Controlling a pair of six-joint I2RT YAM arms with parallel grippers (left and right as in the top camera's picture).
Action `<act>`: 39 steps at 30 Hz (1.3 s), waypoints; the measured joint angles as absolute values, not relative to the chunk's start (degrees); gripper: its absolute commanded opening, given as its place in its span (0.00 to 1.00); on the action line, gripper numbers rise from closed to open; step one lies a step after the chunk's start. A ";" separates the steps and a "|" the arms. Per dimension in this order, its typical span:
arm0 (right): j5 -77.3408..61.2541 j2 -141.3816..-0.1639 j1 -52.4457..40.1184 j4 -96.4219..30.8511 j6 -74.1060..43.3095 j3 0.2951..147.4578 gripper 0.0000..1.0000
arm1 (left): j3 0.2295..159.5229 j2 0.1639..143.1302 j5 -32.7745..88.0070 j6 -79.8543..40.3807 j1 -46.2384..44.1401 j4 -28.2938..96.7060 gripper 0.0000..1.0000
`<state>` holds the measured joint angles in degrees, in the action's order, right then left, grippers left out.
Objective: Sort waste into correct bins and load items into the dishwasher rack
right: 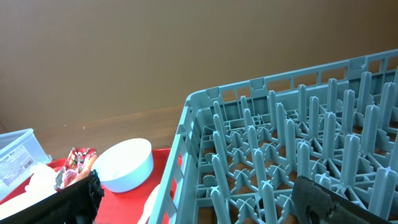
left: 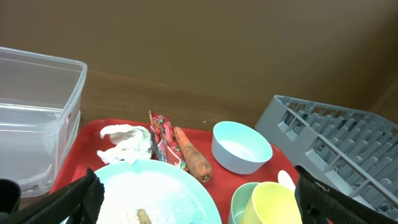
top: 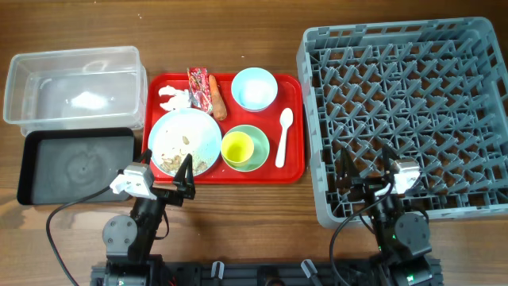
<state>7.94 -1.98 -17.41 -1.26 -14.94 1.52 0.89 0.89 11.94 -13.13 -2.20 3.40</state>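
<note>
Next, my left gripper goes to the yellow cup's rim [top: 224,143] [left: 254,194], on the side facing the light blue plate, and closes there.
On the red tray sit a crumpled white tissue [top: 175,98], a red wrapper [top: 198,86], a carrot piece [top: 217,95], a light blue bowl [top: 254,88], a white spoon [top: 283,137], and a light blue plate [top: 184,139] with beige scraps [top: 176,157]. A yellow cup [top: 236,147] stands in the pale green bowl [top: 255,152]. The clear tub [top: 75,83] and black tray [top: 75,167] are at the left. The grey rack [top: 405,119] is at the right. My left gripper [top: 168,176] is open at the plate's near edge [left: 198,205]. My right gripper [top: 367,179] is open over the rack's near-left corner [right: 202,202].
The red serving tray [top: 294,168] lies between the bins and the rack. The clear tub stands behind the black tray. In the left wrist view the carrot [left: 193,158], wrapper [left: 163,137] and tissue [left: 127,142] lie beyond the plate.
</note>
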 measured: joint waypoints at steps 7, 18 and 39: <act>7.94 -1.98 -17.41 -1.26 -14.94 1.52 1.00 | 0.89 0.89 11.92 -13.13 -2.20 3.40 1.00; 7.86 -1.98 -17.41 -0.99 -15.00 1.52 1.00 | 0.80 0.91 12.12 -13.13 -2.20 2.63 1.00; -3.49 -35.46 -17.34 -31.40 -16.69 46.59 1.00 | 53.06 50.37 23.27 -20.86 -2.20 28.34 1.00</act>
